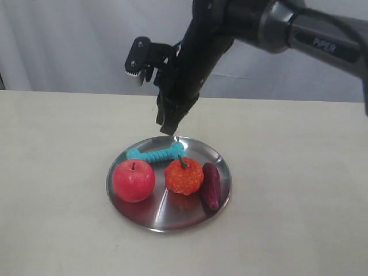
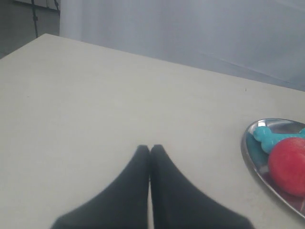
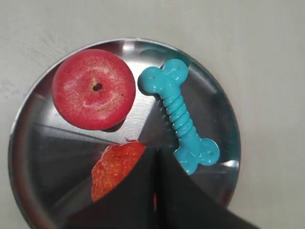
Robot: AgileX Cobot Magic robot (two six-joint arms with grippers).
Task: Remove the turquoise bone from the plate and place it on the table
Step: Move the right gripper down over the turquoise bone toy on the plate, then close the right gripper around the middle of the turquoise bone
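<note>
My right gripper needs to open next, move down to the turquoise bone's twisted middle [image 1: 161, 155] [image 3: 183, 124] between its knobbed ends, and then close there.
The turquoise bone [image 1: 156, 153] [image 3: 181, 116] [image 2: 268, 137] lies on the far part of the round silver plate [image 1: 149, 221] [image 3: 43, 148] [image 2: 251, 164], which rests on the beige table [image 1: 52, 149]. My right gripper [image 1: 167, 127] [image 3: 156, 151] hangs above the plate's far rim, just over the bone's right end, its jaws pressed together and empty. My left gripper [image 2: 149, 149] is shut with nothing in it, low over bare table to the left of the plate; it does not show in the exterior view.
On the plate with the bone sit a red apple [image 1: 133, 180] [image 3: 93, 88], an orange knobbly fruit [image 1: 184, 175] [image 3: 116, 167] and a dark purple oblong piece [image 1: 211, 185]. A pale curtain [image 1: 69, 40] hangs behind the table.
</note>
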